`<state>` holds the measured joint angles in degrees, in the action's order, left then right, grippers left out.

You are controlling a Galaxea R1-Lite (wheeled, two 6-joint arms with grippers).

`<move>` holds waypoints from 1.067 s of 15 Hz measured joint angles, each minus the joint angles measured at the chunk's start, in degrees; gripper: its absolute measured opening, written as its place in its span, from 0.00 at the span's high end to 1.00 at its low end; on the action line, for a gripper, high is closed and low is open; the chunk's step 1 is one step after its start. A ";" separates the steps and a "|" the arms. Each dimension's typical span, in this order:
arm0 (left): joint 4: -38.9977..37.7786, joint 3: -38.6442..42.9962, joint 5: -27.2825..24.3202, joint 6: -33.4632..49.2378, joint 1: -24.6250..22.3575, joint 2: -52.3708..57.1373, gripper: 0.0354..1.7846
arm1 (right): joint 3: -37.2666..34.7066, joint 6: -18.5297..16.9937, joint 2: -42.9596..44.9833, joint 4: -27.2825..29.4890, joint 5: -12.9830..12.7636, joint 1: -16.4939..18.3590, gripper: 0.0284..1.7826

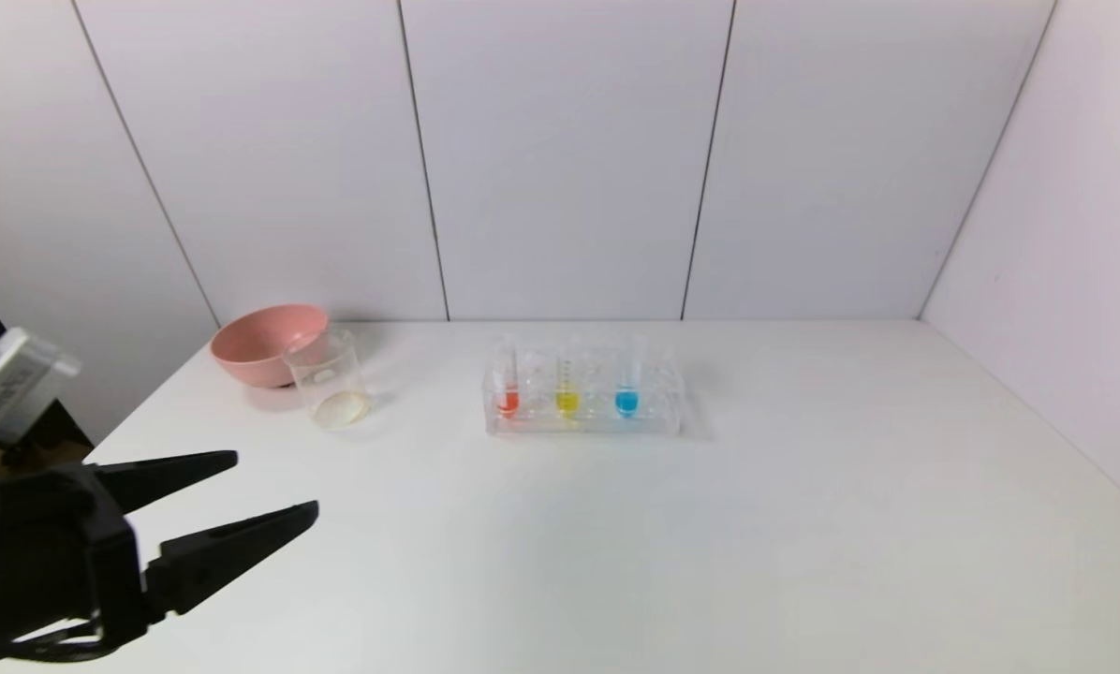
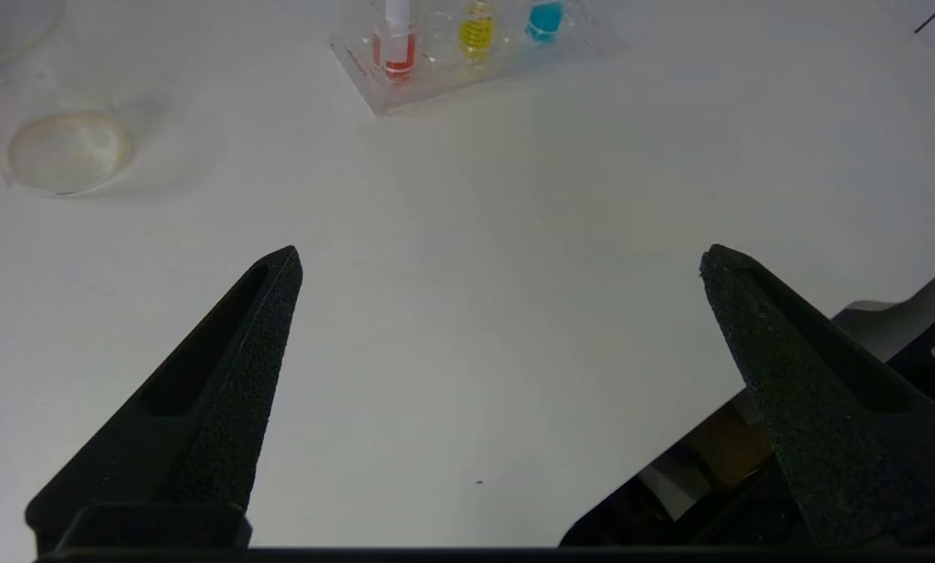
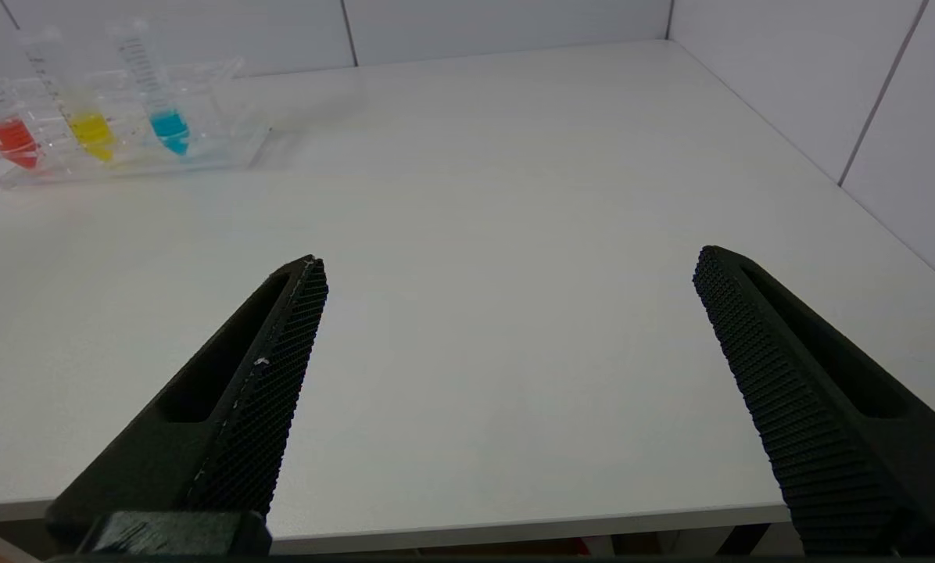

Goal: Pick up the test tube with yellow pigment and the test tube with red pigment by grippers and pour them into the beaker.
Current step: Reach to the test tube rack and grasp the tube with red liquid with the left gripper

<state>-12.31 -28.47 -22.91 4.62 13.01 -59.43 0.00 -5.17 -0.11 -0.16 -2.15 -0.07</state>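
I need to close my left gripper on the upper part [image 1: 507, 358] of the test tube with red pigment, below its open top.
The test tube with red pigment [image 1: 507, 386] and the test tube with yellow pigment [image 1: 567, 386] stand upright in a clear rack [image 1: 658, 418] at the table's middle back; both also show in the left wrist view, red [image 2: 394, 48] and yellow [image 2: 476, 31], and in the right wrist view, red [image 3: 10, 129] and yellow [image 3: 88, 125]. The clear beaker [image 1: 328, 378] stands left of the rack; its base [image 2: 69, 151] shows in the left wrist view. My left gripper [image 1: 274, 485] is open and empty above the table's front left. My right gripper [image 3: 506, 266] is open and empty over the front edge, out of the head view.
A blue-tipped tube [image 1: 626, 388] stands in the rack right of the yellow one. A pink bowl [image 1: 265, 344] sits just behind the beaker. White walls close the back and right sides. The table's front edge [image 3: 514, 528] lies under my right gripper.
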 joint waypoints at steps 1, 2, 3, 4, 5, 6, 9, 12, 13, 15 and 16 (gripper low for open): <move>-0.77 -1.44 2.51 0.22 2.40 -4.29 0.00 | 0.00 0.02 0.00 0.00 0.02 0.02 0.04; -2.21 -2.86 5.13 0.45 4.57 -8.55 0.00 | 0.00 0.00 0.00 0.00 -0.02 0.02 0.04; -4.63 -4.39 8.19 0.96 6.91 -13.28 0.00 | 0.00 0.00 0.00 0.00 0.00 0.00 0.04; -7.42 -5.81 11.30 1.77 8.96 -17.77 0.00 | 0.00 0.00 0.00 0.00 0.00 0.00 0.04; -10.59 -7.41 14.70 2.60 10.93 -22.27 0.00 | 0.00 0.02 0.00 0.00 0.00 -0.02 0.04; -13.90 -9.48 18.64 3.32 12.85 -27.04 0.00 | 0.00 0.00 0.00 0.00 0.02 0.00 0.04; -20.10 -17.18 30.54 4.45 17.44 -38.63 0.00 | 0.00 0.00 0.00 0.02 0.02 0.00 0.04; -24.09 -23.04 40.77 4.52 20.31 -47.13 0.00 | 0.00 0.00 0.00 0.02 0.02 0.00 0.04; -26.75 -24.15 43.33 4.35 20.83 -49.49 0.00 | 0.00 0.00 0.00 0.00 0.00 0.00 0.04; -32.01 -25.77 47.70 4.22 21.50 -53.97 0.00 | 0.00 0.00 0.00 0.00 0.00 0.00 0.04; -34.66 -26.38 49.49 4.17 21.61 -55.89 0.00 | 0.00 0.02 0.00 0.00 0.02 0.00 0.04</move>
<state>-46.97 -54.85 26.59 8.79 34.62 -115.32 0.00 -5.14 -0.11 -0.16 -2.12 -0.07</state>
